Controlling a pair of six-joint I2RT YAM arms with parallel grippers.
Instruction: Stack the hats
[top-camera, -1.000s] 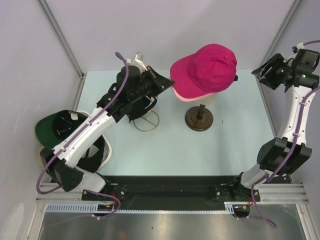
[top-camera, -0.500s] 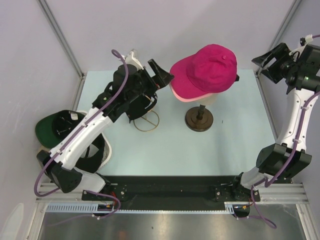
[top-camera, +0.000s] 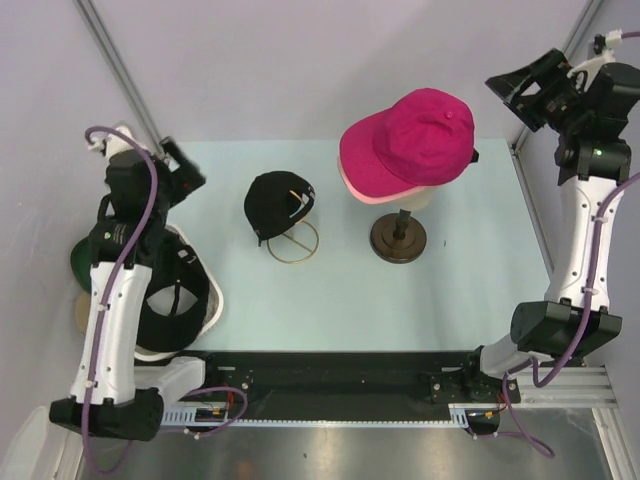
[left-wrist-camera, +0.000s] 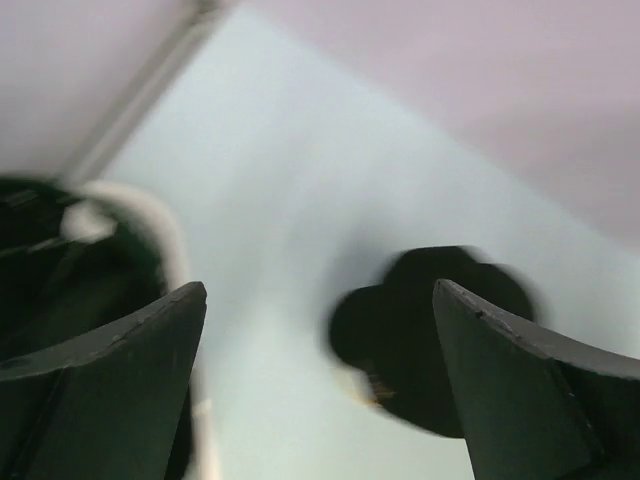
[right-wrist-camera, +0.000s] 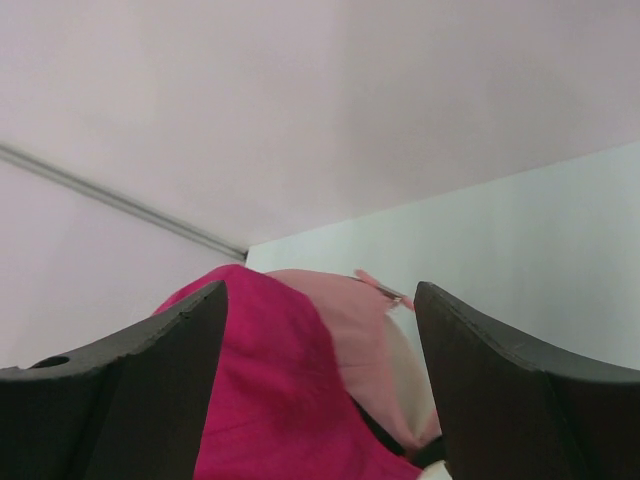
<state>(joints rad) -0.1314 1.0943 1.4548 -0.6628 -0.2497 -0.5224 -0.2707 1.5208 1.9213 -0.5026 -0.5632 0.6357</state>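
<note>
The robot's left gripper needs to next move down to the white mesh basket and close there on the black hat's band (top-camera: 192, 268), beside its metal buckle.
A magenta hat (top-camera: 412, 138) sits on top of a light pink hat (top-camera: 362, 192) on the beige mannequin head. A black hat (top-camera: 277, 204) rests on a gold wire stand (top-camera: 293, 243) left of them. My left gripper (top-camera: 184, 168) hangs open and empty near the table's far left corner, well apart from the black hat (left-wrist-camera: 432, 338). My right gripper (top-camera: 522, 84) stands open and empty at the far right, above and beyond the magenta hat (right-wrist-camera: 268, 400) and the pink hat (right-wrist-camera: 362, 330). A dark green hat (top-camera: 82, 262) lies by the basket.
A white mesh basket (top-camera: 209, 300) with dark fabric inside stands at the near left under my left arm; its rim (left-wrist-camera: 152, 215) shows in the left wrist view. The mannequin's round dark base (top-camera: 398, 238) stands mid-table. Walls and frame posts close in the back and both sides.
My left gripper opened, let go of the brim of the magenta and pink hats on the mannequin head and drew back to the far left. My right gripper opened wider and rose toward the back right corner.
</note>
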